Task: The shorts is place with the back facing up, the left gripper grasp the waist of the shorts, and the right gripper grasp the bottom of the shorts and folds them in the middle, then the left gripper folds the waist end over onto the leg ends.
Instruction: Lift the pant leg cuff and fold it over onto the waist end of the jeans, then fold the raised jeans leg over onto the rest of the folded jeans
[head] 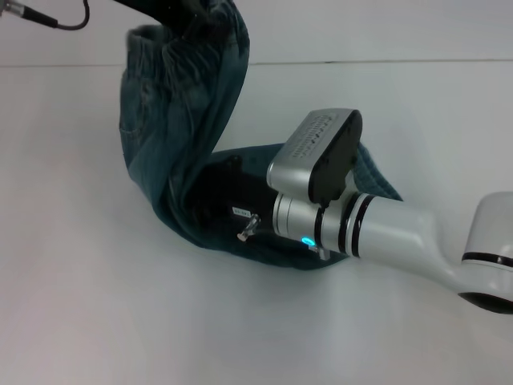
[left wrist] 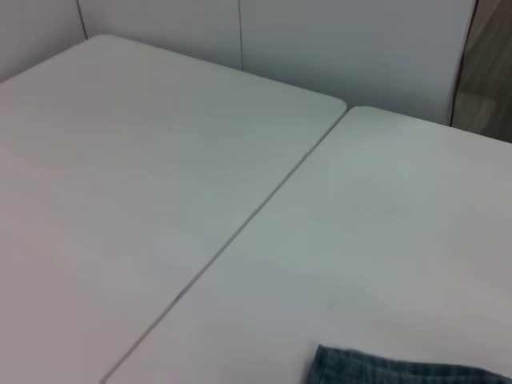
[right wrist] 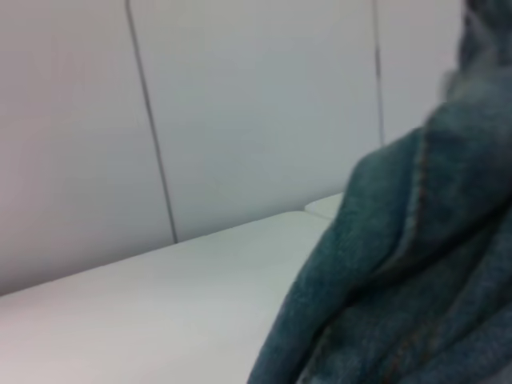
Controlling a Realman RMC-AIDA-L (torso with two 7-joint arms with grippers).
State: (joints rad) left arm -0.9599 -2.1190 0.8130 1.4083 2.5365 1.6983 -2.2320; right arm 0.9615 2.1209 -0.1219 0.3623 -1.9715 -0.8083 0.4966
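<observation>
The robot's left gripper needs to release the elastic waist of the shorts on the denim leg-end corner poking out [head: 386, 197] next to the white forearm.
The blue denim shorts [head: 172, 120] hang in a tall curve in the head view. Their elastic waist is held up at the top edge by my left gripper [head: 196, 18], which is shut on it. The lower part wraps around my right gripper [head: 220, 204], whose dark body sits low inside the fold near the table. The cloth hides its tip. A denim edge [left wrist: 400, 372] shows in the left wrist view. Hanging denim [right wrist: 400, 280] fills one side of the right wrist view.
The white table [head: 96, 321] spreads around the shorts, with a seam [left wrist: 240, 232] between two tabletops. My right arm's white forearm [head: 401, 233] reaches in from the right. A black cable [head: 48, 20] hangs at the top left. White wall panels [right wrist: 200, 120] stand behind.
</observation>
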